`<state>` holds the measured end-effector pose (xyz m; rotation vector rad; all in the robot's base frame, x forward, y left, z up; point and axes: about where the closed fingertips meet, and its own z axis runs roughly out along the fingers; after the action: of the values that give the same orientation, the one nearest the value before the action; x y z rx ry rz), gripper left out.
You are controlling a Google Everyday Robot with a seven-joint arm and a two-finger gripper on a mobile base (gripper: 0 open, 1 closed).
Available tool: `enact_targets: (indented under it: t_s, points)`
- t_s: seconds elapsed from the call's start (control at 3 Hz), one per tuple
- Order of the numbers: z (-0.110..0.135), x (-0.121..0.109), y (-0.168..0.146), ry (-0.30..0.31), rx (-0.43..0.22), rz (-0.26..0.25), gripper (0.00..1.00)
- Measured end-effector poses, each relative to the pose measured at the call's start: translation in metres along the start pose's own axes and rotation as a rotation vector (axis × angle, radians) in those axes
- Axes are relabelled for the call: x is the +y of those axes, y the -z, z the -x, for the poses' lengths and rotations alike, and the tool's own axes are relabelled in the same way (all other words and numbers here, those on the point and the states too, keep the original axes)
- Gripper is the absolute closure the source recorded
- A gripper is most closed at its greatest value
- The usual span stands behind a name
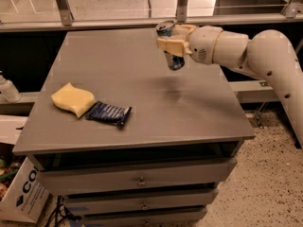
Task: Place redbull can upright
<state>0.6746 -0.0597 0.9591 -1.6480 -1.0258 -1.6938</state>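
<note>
The redbull can, now held in the air above the table, will be let go of by my gripper, standing upright on the bare grey tabletop [182,84] beside its shadow, toward my arm.
The redbull can [171,58] is a slim blue and silver can with a silver top. It is held roughly upright, slightly tilted, in the air above the right rear part of the grey table [132,74]. My gripper [170,40] comes in from the right on a white arm and is shut on the can, its cream fingers [168,45] wrapped around the can's upper half. The can's lower end hangs clear of the tabletop, with its shadow below on the surface.
A yellow sponge [72,99] and a dark blue snack wrapper [108,113] lie on the table's front left. The table has drawers [137,181] below. A cardboard box [21,193] sits on the floor at lower left. A railing runs behind the table.
</note>
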Motion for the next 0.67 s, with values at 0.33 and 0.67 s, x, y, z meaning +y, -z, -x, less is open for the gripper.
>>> enact_targets:
  t_s: [0.33, 0.67]
  points:
    - [0.012, 0.005, 0.011, 0.004, 0.005, 0.001, 1.00]
    - [0.027, 0.009, 0.022, -0.042, 0.030, 0.023, 1.00]
